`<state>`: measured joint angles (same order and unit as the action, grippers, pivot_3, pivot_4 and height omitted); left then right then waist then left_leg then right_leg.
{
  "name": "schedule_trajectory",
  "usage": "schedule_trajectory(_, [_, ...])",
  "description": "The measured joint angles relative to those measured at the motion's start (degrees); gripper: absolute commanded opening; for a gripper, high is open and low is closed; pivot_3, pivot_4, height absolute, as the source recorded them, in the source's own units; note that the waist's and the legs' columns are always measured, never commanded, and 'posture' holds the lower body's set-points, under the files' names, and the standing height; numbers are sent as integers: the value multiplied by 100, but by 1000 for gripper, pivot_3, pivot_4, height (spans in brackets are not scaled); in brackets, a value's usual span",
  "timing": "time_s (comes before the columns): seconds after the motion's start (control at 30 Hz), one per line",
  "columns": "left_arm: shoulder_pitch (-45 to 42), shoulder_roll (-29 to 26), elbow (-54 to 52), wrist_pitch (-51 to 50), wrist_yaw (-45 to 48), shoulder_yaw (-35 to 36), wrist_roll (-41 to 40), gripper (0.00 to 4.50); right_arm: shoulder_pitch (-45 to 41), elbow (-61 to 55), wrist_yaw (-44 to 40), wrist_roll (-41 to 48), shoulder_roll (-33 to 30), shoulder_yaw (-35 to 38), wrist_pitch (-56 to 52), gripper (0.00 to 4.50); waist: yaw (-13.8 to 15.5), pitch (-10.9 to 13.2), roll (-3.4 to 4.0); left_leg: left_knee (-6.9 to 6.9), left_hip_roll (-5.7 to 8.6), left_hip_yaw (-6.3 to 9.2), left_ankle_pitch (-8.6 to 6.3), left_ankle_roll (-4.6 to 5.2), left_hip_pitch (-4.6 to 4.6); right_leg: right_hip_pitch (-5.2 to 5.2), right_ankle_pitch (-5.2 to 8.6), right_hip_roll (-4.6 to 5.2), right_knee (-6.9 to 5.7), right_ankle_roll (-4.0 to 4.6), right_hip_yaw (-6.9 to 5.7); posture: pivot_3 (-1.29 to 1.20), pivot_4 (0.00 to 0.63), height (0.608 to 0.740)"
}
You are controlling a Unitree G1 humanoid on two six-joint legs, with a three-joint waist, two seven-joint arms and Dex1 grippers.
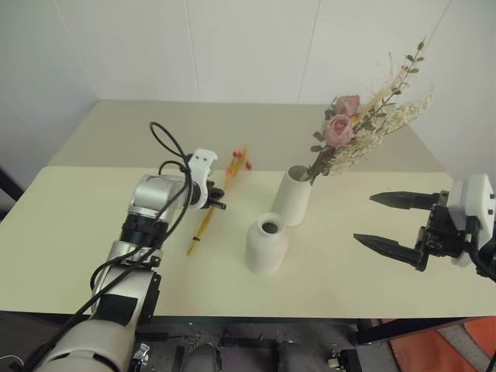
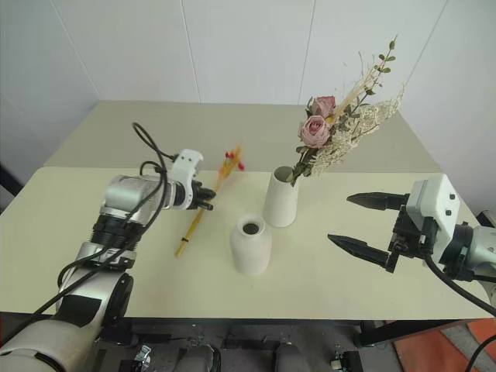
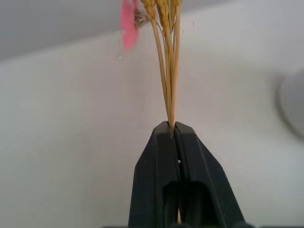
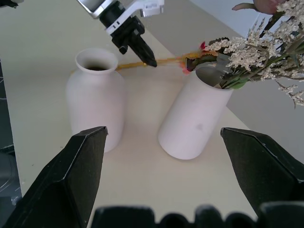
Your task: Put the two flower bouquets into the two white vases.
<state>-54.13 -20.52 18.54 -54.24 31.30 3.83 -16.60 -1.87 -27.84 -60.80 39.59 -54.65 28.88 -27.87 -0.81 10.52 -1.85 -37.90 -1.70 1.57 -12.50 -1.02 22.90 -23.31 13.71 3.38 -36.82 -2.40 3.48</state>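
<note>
Next, my left gripper lets the slim bundle of yellow-orange stalks go in the opening of the shorter rounded vase (image 1: 270, 228).
The bushy bouquet of pink roses (image 1: 339, 128) and cream sprigs stands in the taller white vase (image 1: 292, 198). In front of it the shorter rounded vase (image 1: 266, 244) holds nothing. My left gripper (image 1: 218, 204) is shut on the slim bundle of yellow-orange stalks (image 1: 207, 219), whose red flowers (image 1: 239, 163) point toward the back of the table. In the left wrist view the stalks (image 3: 167, 61) come out from between the closed fingers (image 3: 156, 180). My right gripper (image 1: 390, 221) hangs open to the right of both vases, with nothing in it.
The cream table (image 1: 70, 232) runs back to a white wall. Its front edge lies just below the shorter vase. Bare tabletop lies between the vases and my right gripper.
</note>
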Motion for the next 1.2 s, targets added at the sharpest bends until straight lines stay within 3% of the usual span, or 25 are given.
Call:
schedule_trajectory(0.1, [46, 39, -578, 410, 581, 801, -874, 25, 1, 112, -186, 17, -37, -44, -1, 4500, 9, 0, 0, 0, 1, 0, 0, 0, 1, 1, 0, 2, 3, 0, -1, 0, 150, 740])
schedule_trajectory(0.2, [49, -5, -1020, 542, 1231, 1165, -1624, 25, 42, 233, -424, 59, -76, -46, -3, 4500, 16, 0, 0, 0, 1, 0, 0, 0, -2, 4, 0, 2, 1, 0, -2, 0, 150, 740])
schedule_trajectory(0.33, [25, -4, -1318, 311, 1810, 1287, -2550, 25, 60, 404, -852, 240, -144, -26, -2, 4500, 5, 0, 0, 0, 1, -1, 0, 0, -9, 10, 0, 0, -2, -2, -2, 0, 150, 740])
schedule_trajectory(0.53, [-130, 415, -1566, 253, 2052, 1061, -3271, 25, 78, 582, -1397, 392, -276, 149, 76, 4500, 12, 0, 0, -1, 1, -1, 0, 0, -7, 11, -1, 0, 2, -3, -2, 0, 150, 740])
schedule_trajectory(0.83, [-431, 858, -1517, 536, 2142, 532, -3405, 25, 110, 610, -1368, 381, -286, 158, 128, 4500, -20, 0, 0, -1, 1, -1, 0, 0, -9, 10, 0, -3, 0, -3, 1, 0, 150, 740])
schedule_trajectory(1.2, [117, 639, -1462, 798, 2563, -119, -3039, 25, 415, 368, -1158, 395, -286, 557, 126, 4500, -18, 0, 1, -1, 1, 0, 0, 0, -9, 10, 0, -3, 1, -3, 2, 0, 150, 740])
